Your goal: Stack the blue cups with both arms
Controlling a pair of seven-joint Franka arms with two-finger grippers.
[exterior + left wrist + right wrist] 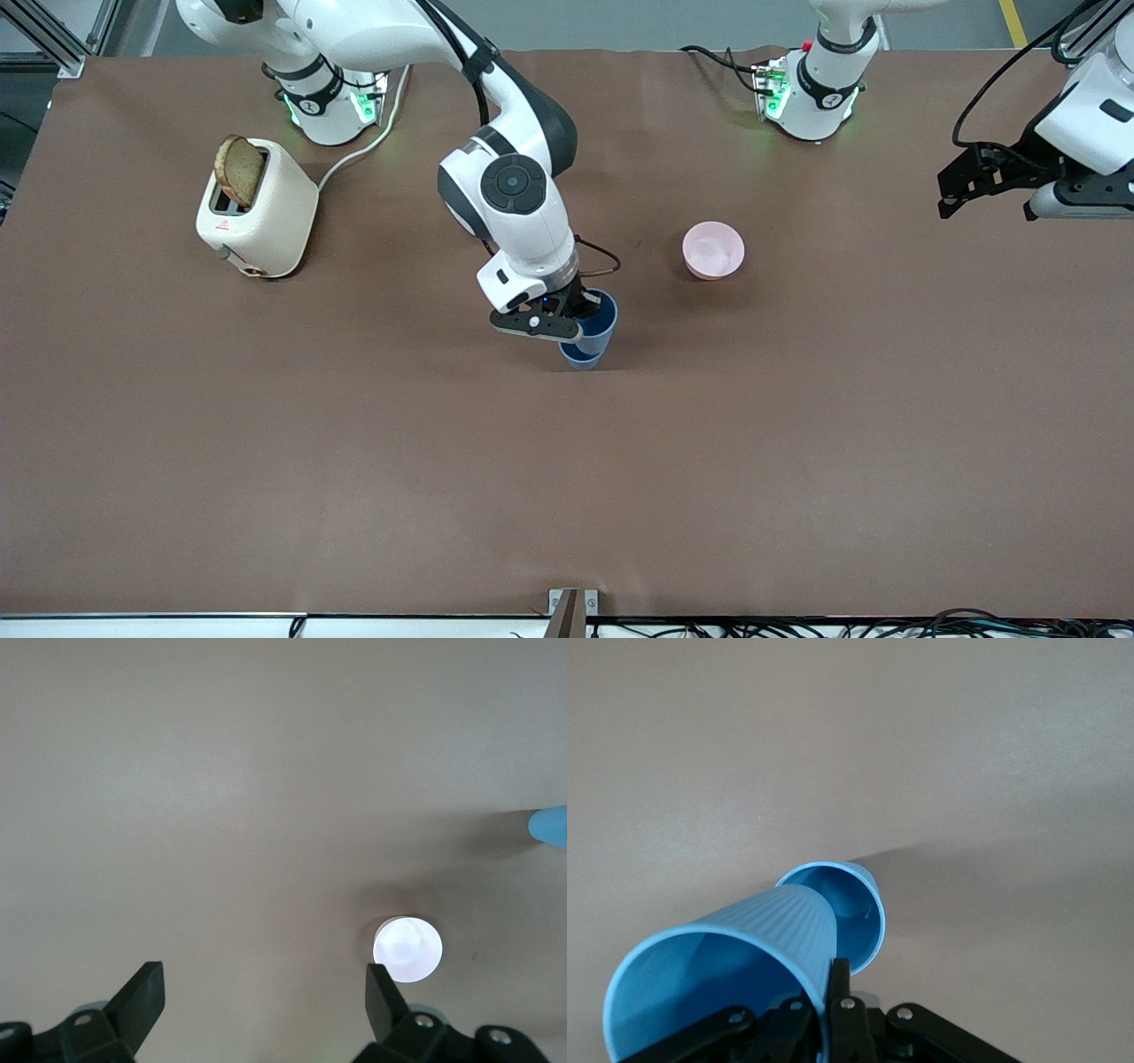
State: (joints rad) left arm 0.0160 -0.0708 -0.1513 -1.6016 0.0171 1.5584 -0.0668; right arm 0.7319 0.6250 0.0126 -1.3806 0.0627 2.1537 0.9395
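My right gripper is to let go of its blue cup down inside the second blue cup (585,350) (849,912) that stands upright on the table.
My right gripper (567,321) is shut on the rim of a blue cup (602,321) and holds it tilted in the middle of the table. In the right wrist view one fingertip (840,979) is outside the wall of that cup (735,957) and the other is inside. Its narrow base is at the mouth of the second blue cup (580,356), which stands upright on the table (855,904). I cannot tell whether the base is inside it. My left gripper (988,208) is open and empty, waiting in the air over the left arm's end of the table (264,988).
A pink bowl (713,250) stands between the cups and the left arm's base; it also shows in the left wrist view (407,949). A cream toaster (266,213) with a bread slice (239,170) stands toward the right arm's end. The table is brown (354,461).
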